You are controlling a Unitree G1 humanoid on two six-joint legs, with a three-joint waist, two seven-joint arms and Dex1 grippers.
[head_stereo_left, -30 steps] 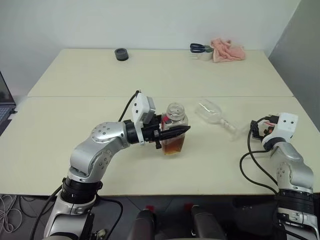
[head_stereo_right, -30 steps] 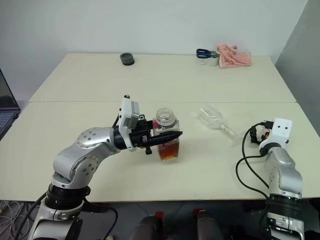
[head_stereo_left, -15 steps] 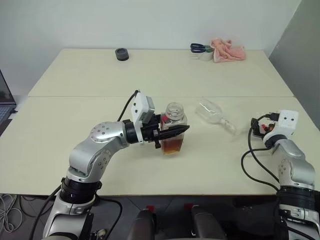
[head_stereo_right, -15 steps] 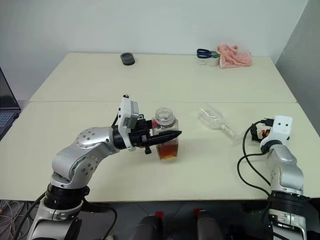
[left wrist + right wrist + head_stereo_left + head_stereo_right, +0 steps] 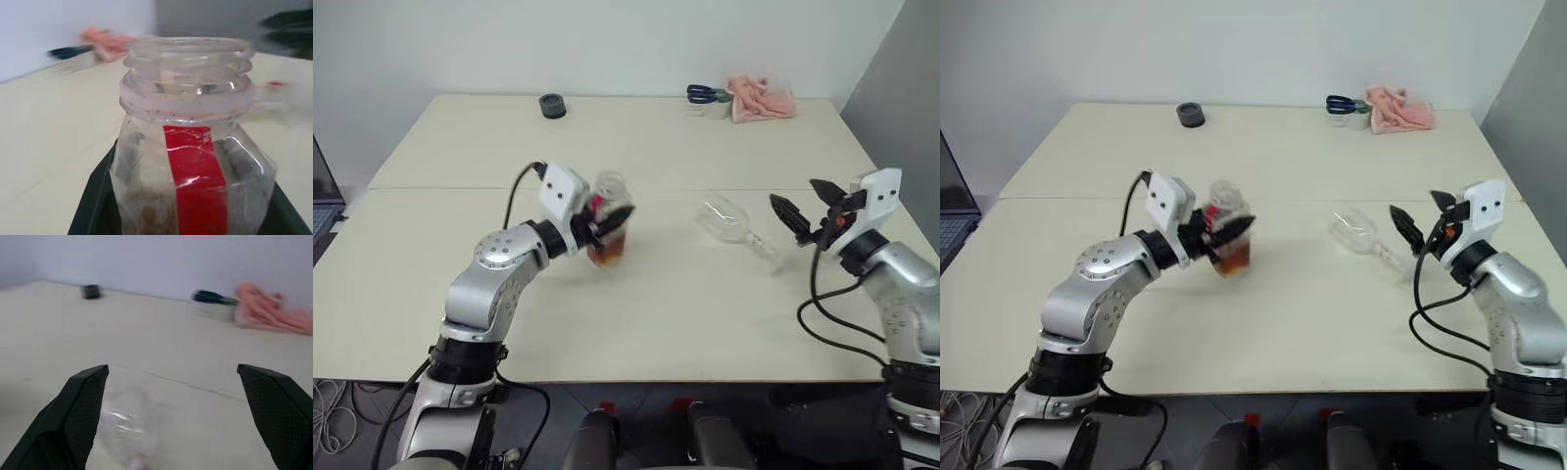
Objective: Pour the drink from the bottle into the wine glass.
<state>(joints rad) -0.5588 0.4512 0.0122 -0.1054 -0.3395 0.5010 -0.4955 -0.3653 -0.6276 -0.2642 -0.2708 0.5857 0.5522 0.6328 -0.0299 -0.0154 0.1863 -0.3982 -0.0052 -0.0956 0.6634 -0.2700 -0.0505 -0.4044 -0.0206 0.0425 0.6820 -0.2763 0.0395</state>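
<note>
Next, my left gripper sets the bottle down just this side of the seam [image 5: 557,230], lined up with the black tape roll.
My left gripper [image 5: 613,221] is shut on the bottle [image 5: 607,196], a small clear bottle with a red label strip [image 5: 194,181] and an open, capless neck. It leans slightly, left of the table's middle. The amber drink [image 5: 606,251] fills its lower part. The wine glass [image 5: 728,219] lies on its side right of centre, its stem pointing toward the right arm. My right gripper [image 5: 806,202] hovers just right of the glass, open and aimed at it. The right wrist view shows its two fingers [image 5: 83,416] wide apart, with the glass [image 5: 124,423] blurred ahead.
At the far edge of the table [image 5: 636,313] sit a black tape roll [image 5: 551,105], blue-handled scissors [image 5: 704,94] and a pink cloth [image 5: 761,98]. A seam [image 5: 460,189] joins two tabletops. A laptop [image 5: 319,201] shows at the left edge.
The left arm has carried the bottle leftward and farther from me. The right gripper has risen from the table's right edge and swung left toward the lying glass.
</note>
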